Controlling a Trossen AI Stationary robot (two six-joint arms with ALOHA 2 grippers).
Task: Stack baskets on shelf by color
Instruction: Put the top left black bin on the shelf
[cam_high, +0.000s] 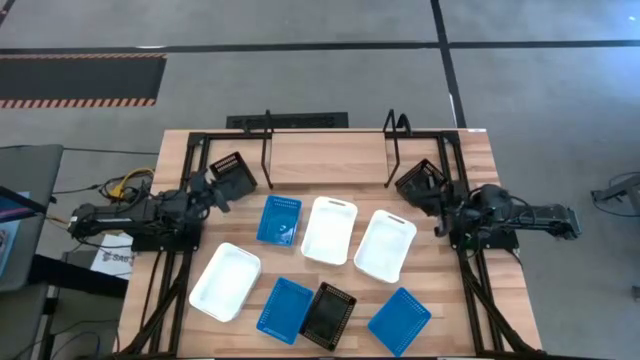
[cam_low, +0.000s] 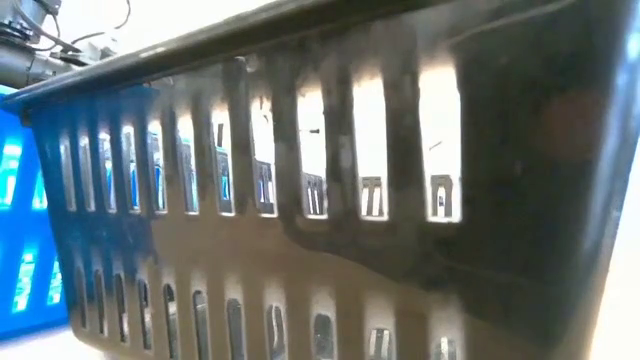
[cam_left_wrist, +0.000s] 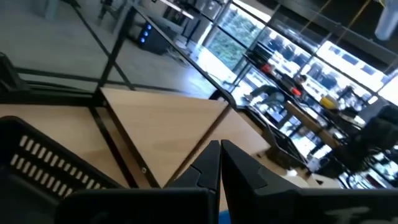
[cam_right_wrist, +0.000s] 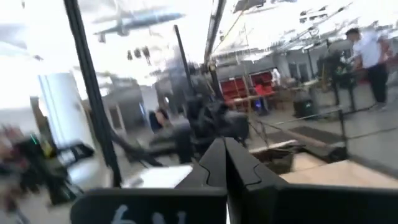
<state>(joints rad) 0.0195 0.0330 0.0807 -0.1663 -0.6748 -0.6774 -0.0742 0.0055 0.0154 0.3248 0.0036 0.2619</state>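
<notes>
My left gripper is to go next to the black basket beside it and grab the basket's rim at the end (cam_high: 241, 194) nearest the blue basket.
Several baskets lie flat on the wooden table: three white (cam_high: 330, 230) (cam_high: 386, 245) (cam_high: 225, 282), three blue (cam_high: 279, 220) (cam_high: 285, 308) (cam_high: 400, 320) and a black one (cam_high: 328, 315) near the front edge. Two more black baskets lie at the sides, one (cam_high: 232, 172) just beyond my left gripper (cam_high: 216, 192) and one (cam_high: 420, 182) just beyond my right gripper (cam_high: 437, 207). The shelf (cam_high: 265, 150), a wooden board between black side brackets, stands at the far edge. Both grippers are shut with nothing between their fingers (cam_left_wrist: 219, 163) (cam_right_wrist: 225, 163). The left-side black basket's wall (cam_left_wrist: 37, 163) shows beside the left fingers.
Black frame tubes (cam_high: 190, 150) (cam_high: 465, 150) run along both table sides by the arm bases. In the low view a black basket's slotted wall (cam_low: 300, 200) fills nearly everything, with a blue basket (cam_low: 20, 200) at its left. A bare strip of table (cam_high: 330, 165) lies before the shelf.
</notes>
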